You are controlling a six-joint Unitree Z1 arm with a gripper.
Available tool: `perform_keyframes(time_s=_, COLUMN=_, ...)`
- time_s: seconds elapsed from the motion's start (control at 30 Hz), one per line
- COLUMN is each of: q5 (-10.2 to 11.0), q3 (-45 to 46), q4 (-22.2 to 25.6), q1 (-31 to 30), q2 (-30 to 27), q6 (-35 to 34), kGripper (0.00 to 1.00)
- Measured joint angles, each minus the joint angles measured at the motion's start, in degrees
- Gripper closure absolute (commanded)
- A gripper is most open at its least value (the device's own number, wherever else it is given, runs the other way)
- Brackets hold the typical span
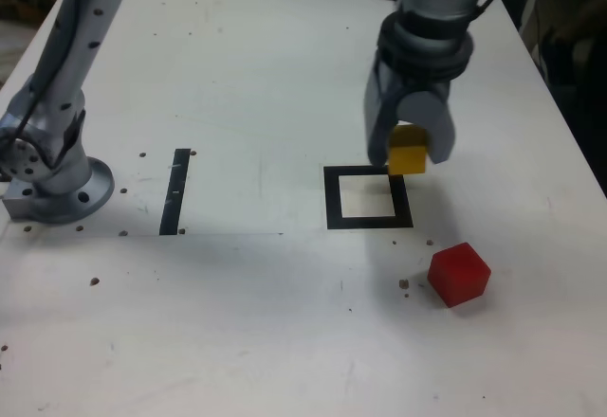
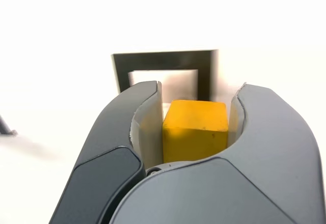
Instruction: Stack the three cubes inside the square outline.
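Observation:
My gripper is going to let go of the yellow cube against the side of the square outline (image 1: 420,199) opposite the black strip.
My gripper (image 1: 408,152) is shut on the yellow cube (image 1: 407,151), holding it just above the table at the far right corner of the square outline (image 1: 331,199) in the exterior view. In the wrist view the yellow cube (image 2: 194,130) sits clamped between the two grey fingers (image 2: 127,132), with the black square outline (image 2: 122,71) just beyond them. The red cube (image 1: 459,272) lies on the table in front of the outline, toward the exterior view's right. No green cube shows in either view.
A narrow black strip (image 1: 175,191) lies on the table at the exterior view's left of the outline. The arm's grey base (image 1: 52,185) stands at the table's left edge. Small dark specks dot the white tabletop (image 1: 237,322).

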Motion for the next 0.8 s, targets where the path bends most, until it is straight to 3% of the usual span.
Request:
perform_keyframes(time_s=0.1, q5=0.5, q3=-3.9, q4=1.6, q1=-1.0, q2=2.6, q6=0.3, kGripper=0.83)
perform_keyframes(time_s=0.27, q5=-0.7, q3=-8.5, q4=3.3, q1=-1.5, q2=7.1, q6=0.5, kGripper=0.83)
perform_keyframes(time_s=0.53, q5=-1.0, q3=-8.6, q4=3.5, q1=-1.6, q2=8.2, q6=0.5, kGripper=0.80)
perform_keyframes(time_s=0.67, q5=-1.5, q3=-8.6, q4=4.2, q1=-1.6, q2=8.5, q6=0.7, kGripper=0.66)
perform_keyframes(time_s=0.8, q5=-2.9, q3=-8.6, q4=5.4, q1=-1.6, q2=9.1, q6=1.3, kGripper=0.36)
